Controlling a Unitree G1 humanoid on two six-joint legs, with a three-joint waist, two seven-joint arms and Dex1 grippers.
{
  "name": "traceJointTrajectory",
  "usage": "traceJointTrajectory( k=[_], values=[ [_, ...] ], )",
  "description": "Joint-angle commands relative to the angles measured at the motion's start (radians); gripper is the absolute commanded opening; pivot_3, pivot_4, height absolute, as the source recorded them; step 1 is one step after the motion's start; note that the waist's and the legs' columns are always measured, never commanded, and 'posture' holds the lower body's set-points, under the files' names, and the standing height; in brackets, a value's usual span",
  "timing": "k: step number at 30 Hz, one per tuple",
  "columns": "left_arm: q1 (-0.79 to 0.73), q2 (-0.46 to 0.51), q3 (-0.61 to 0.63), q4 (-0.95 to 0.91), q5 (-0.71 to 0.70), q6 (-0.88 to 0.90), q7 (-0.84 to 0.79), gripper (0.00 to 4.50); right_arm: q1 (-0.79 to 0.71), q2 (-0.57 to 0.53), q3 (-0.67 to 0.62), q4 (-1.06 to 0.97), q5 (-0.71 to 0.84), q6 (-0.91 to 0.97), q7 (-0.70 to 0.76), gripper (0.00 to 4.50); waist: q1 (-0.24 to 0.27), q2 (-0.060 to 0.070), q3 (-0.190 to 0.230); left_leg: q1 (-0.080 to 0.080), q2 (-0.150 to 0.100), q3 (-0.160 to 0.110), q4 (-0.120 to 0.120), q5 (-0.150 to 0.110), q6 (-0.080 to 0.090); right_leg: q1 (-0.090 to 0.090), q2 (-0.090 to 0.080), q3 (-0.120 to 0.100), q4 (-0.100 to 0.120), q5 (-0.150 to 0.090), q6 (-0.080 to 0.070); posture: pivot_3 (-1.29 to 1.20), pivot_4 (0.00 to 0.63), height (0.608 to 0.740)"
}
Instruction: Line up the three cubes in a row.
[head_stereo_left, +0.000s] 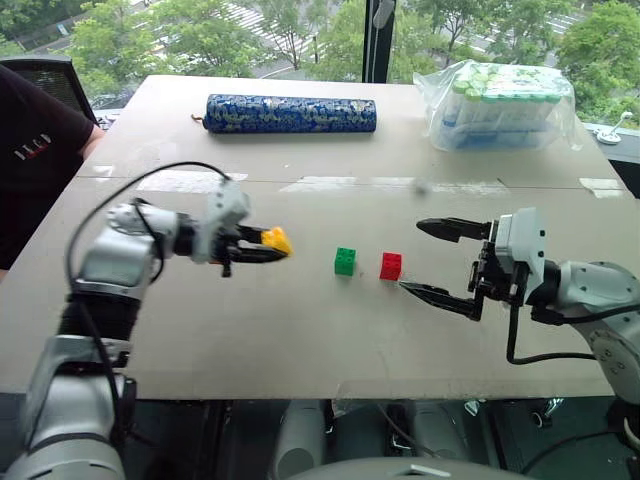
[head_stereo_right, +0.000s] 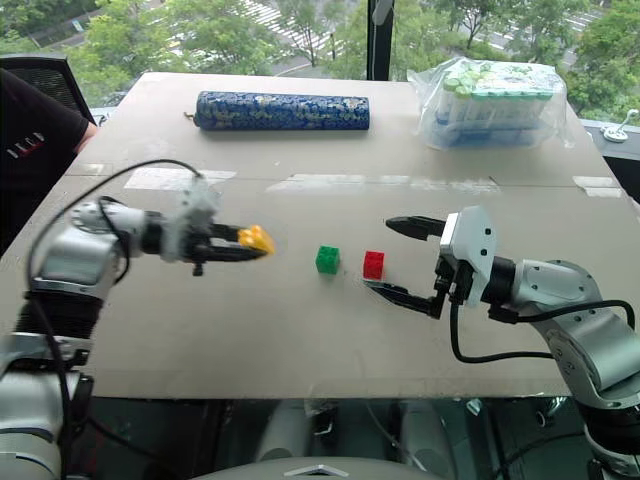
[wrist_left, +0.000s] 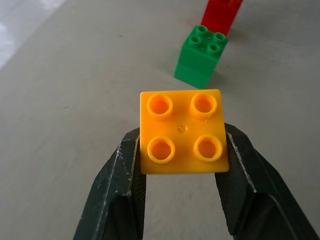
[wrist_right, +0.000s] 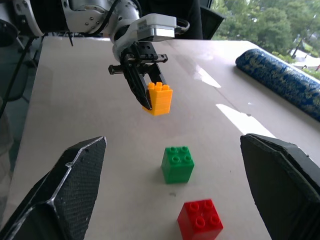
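Observation:
The yellow cube will go from my left gripper onto the table (head_stereo_left: 295, 257) beside the green cube, opposite the red cube.
My left gripper (head_stereo_left: 268, 247) is shut on the yellow cube (head_stereo_left: 277, 240), which it holds above the table, left of the other two. Its studded top faces the left wrist camera, with a finger (wrist_left: 125, 175) pressed against each side of the yellow cube (wrist_left: 182, 132). The green cube (head_stereo_left: 345, 261) and the red cube (head_stereo_left: 391, 265) stand side by side on the table, a small gap between them. My right gripper (head_stereo_left: 432, 258) hovers wide open just right of the red cube, holding nothing. In the right wrist view the green cube (wrist_right: 177, 164) and red cube (wrist_right: 201, 220) lie between its fingers, the yellow cube (wrist_right: 160, 99) beyond.
A blue patterned roll (head_stereo_left: 290, 113) lies at the table's far side. A clear bag of tubes (head_stereo_left: 505, 105) sits at the far right. A person in a dark shirt (head_stereo_left: 35, 150) is beside the table's left edge. Bare tabletop (head_stereo_left: 300, 340) stretches in front of the cubes.

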Motion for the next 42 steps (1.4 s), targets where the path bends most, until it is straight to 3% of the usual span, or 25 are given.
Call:
traceJointTrajectory(
  k=[1,11,30,35,37,42],
  values=[
    [-0.066,-0.012,-0.043,0.06,0.061,-0.12,-0.044,1.28,0.036,-0.055,-0.063,-0.013,0.001,-0.025,0.052,4.44,0.0,0.0,0.0,0.0,0.0,0.0,0.0,0.0,0.0,0.0,0.0,0.0,0.0,0.0,0.0,0.0,0.15,0.74],
    [-0.244,-0.094,-0.12,0.392,0.18,-0.384,-0.132,1.28,0.111,-0.098,-0.124,-0.042,0.009,-0.022,0.062,4.44,0.001,0.0,0.0,0.0,0.0,0.0,0.001,0.0,0.002,0.0,-0.001,-0.001,-0.001,0.0,0.0,0.0,0.15,0.74],
    [-0.316,-0.154,-0.113,0.615,0.247,-0.556,-0.144,1.28,0.135,-0.11,-0.155,-0.065,0.016,-0.011,0.045,4.44,0.004,0.0,0.0,-0.001,0.0,-0.002,0.003,-0.001,0.002,0.001,-0.001,-0.002,0.0,-0.001,0.0,0.0,0.15,0.74],
    [-0.313,-0.16,-0.091,0.597,0.223,-0.53,-0.163,3.77,0.132,-0.114,-0.154,-0.066,0.02,-0.001,0.039,4.44,0.002,0.0,0.0,-0.001,0.0,-0.003,0.004,-0.001,0.003,0.001,-0.001,-0.002,0.0,0.0,0.0,0.0,0.15,0.74],
    [-0.295,-0.145,-0.076,0.551,0.207,-0.49,-0.168,4.42,0.133,-0.118,-0.157,-0.061,0.019,-0.001,0.043,4.44,0.0,0.0,0.0,-0.001,0.0,-0.002,0.004,-0.001,0.003,0.001,-0.001,-0.002,0.0,0.0,0.0,0.0,0.15,0.74],
    [0.008,0.03,0.133,0.049,0.04,-0.166,-0.083,4.42,0.211,-0.134,-0.238,-0.061,0.039,0.079,-0.003,4.44,-0.026,0.0,0.0,-0.002,0.001,-0.002,0.003,-0.001,0.003,0.001,-0.002,0.003,-0.001,0.001,-0.002,0.0,0.15,0.74]
  ],
)
